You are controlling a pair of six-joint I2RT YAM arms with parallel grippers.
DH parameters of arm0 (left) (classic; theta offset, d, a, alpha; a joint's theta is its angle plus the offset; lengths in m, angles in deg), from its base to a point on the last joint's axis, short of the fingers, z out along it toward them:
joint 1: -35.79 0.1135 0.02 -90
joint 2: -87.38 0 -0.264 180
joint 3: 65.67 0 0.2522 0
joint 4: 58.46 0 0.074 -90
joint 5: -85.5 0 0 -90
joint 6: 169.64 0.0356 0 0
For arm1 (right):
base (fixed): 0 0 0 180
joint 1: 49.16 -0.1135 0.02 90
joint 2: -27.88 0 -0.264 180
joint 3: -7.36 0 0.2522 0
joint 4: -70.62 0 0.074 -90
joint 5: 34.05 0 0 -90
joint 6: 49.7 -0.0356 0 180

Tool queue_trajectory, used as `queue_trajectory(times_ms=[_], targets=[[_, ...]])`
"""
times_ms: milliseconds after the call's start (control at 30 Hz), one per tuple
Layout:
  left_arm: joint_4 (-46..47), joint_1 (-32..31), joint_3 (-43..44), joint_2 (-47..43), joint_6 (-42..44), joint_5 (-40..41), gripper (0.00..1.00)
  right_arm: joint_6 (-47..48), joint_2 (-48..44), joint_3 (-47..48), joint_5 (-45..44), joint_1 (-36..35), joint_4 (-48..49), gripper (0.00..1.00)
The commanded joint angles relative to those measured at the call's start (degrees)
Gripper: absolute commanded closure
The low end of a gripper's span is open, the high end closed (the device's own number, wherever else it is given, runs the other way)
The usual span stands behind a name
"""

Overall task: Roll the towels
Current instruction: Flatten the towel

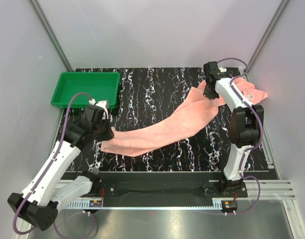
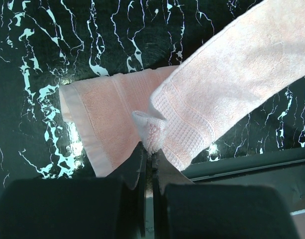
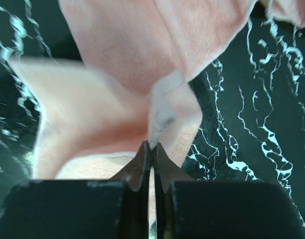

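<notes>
Next, my left gripper releases the corner of the salmon-pink towel on the black marbled mat (image 1: 104, 124) just in front of the green tray. That corner is now pinched in its closed tips.
A long salmon-pink towel (image 1: 162, 130) stretches diagonally across the black marbled mat, from the near left to the far right. My left gripper (image 1: 112, 132) is shut on its near-left end; in the left wrist view a bunched corner of the towel (image 2: 232, 69) is pinched at the closed tips of that gripper (image 2: 152, 149). My right gripper (image 1: 210, 92) is shut on the far-right end, and the towel (image 3: 137, 50) folds up into the closed tips of that gripper (image 3: 152, 145). A second towel (image 1: 257, 94) with a small white label lies crumpled behind the right arm at the mat's right edge.
A green tray (image 1: 67, 97) stands at the back left of the mat (image 1: 157, 89), just behind the left wrist. Grey walls close in on both sides. A black rail (image 1: 157, 184) runs along the mat's near edge.
</notes>
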Motion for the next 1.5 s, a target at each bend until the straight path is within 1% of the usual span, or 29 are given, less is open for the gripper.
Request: queue_trajectory(times_ms=[0, 100, 233, 333, 433, 467, 533, 567, 633, 700, 733, 767, 800, 833, 867, 933, 967, 1067, 1133, 1200, 1233, 1267, 1300, 1400, 1433, 1467], targets=[[-1.66, -0.14, 2.49, -2.08, -0.50, 0.06, 1.00, -1.01, -2.04, -5.77, 1.47, -0.43, 2.15, 1.00], [-3.60, -0.14, 4.68, -3.05, -0.41, 1.20, 1.00, -1.45, -5.81, -9.56, 3.32, -0.43, 4.27, 1.00], [-5.80, -0.14, 8.19, -4.19, -0.23, 1.91, 1.00, -1.28, -10.75, -11.76, 3.94, -0.43, 5.32, 1.00], [-7.29, -0.14, 9.95, -4.89, -0.32, 2.61, 1.00, -1.27, -13.83, -11.25, 4.12, -0.43, 3.23, 1.00], [-9.84, -0.14, 13.29, -5.33, -0.15, 4.37, 1.00, -1.89, -19.18, -10.98, 4.47, -0.35, 1.72, 1.00], [-10.89, -0.14, 16.34, -5.94, 0.03, 4.72, 1.00, -2.06, -22.67, -10.89, 4.38, -0.26, 1.37, 1.00], [-12.12, -0.14, 19.70, -6.56, 0.47, 5.60, 1.00, -2.68, -26.38, -10.37, 4.12, 0.01, 0.06, 1.00], [-13.44, -0.14, 23.72, -7.00, 0.56, 5.95, 1.00, -2.86, -30.06, -9.41, 3.86, 0.35, -1.78, 1.00], [-14.50, -0.14, 27.43, -7.70, 0.64, 6.22, 1.00, -4.00, -34.03, -7.83, 3.33, 0.44, -4.68, 1.00], [-15.12, -0.14, 31.55, -9.45, 0.99, 5.52, 1.00, -5.22, -40.44, -7.12, 2.45, 0.45, -6.71, 1.00], [-14.86, -0.14, 32.28, -10.33, 1.26, 4.90, 1.00, -5.93, -42.81, -7.03, 1.66, 0.45, -8.46, 1.00], [-13.90, -0.14, 32.81, -11.39, 1.61, 4.03, 1.00, -6.72, -47.88, -7.11, 0.87, 0.45, -9.26, 1.00], [-13.10, -0.14, 33.16, -14.01, 1.96, 1.93, 1.00, -7.77, -50.54, -7.29, -0.35, 0.45, -10.05, 1.00], [-12.23, -0.14, 33.07, -15.34, 2.49, 0.87, 1.00, -8.47, -53.35, -7.55, -1.15, 0.45, -10.84, 1.00], [-10.56, -0.05, 32.81, -16.92, 2.75, -0.19, 1.00, -9.09, -58.60, -7.73, -1.94, 0.45, -12.42, 1.00], [-8.80, -0.05, 32.02, -21.39, 3.37, -3.17, 1.00, -10.41, -63.38, -7.29, -4.05, 0.45, -14.79, 1.00], [-7.57, -0.14, 32.02, -22.55, 3.72, -3.71, 0.98, -10.59, -67.23, -6.85, -4.58, 0.45, -15.68, 1.00], [-6.60, -0.05, 33.51, -25.54, 4.07, -2.23, 0.97, -11.29, -71.04, -4.57, -8.09, 0.45, -18.14, 1.00], [-5.81, -0.05, 33.34, -25.81, 3.90, 1.20, 0.97, -10.68, -70.35, -3.08, -8.62, 0.36, -19.54, 1.00], [-4.84, -0.05, 31.59, -24.76, 4.07, 2.87, 0.97, -9.98, -67.02, -3.33, -7.84, 0.36, -19.64, 1.00], [-4.49, -0.05, 30.36, -23.89, 4.16, 3.31, 0.97, -10.06, -65.27, -4.12, -7.40, 0.36, -19.81, 1.00], [-3.96, -0.05, 26.70, -21.27, 4.16, 3.75, 0.98, -10.06, -61.77, -4.82, -6.27, 0.36, -19.73, 1.00], [-3.70, -0.05, 24.92, -19.85, 3.73, 5.41, 1.00, -10.06, -59.99, -5.78, -5.65, 0.44, -19.38, 1.00], [-0.63, -0.05, 17.45, -13.44, 2.50, 7.71, 1.00, -11.21, -53.49, -12.19, -4.59, 0.44, -15.09, 1.00], [2.69, -0.05, 15.78, -12.20, 2.40, 8.06, 1.00, -11.12, -50.60, -16.30, -4.15, 0.45, -10.81, 1.00], [4.72, -0.05, 12.19, -9.58, 2.40, 8.50, 1.00, -11.21, -48.92, -18.25, -3.62, 0.45, -8.59, 1.00]])
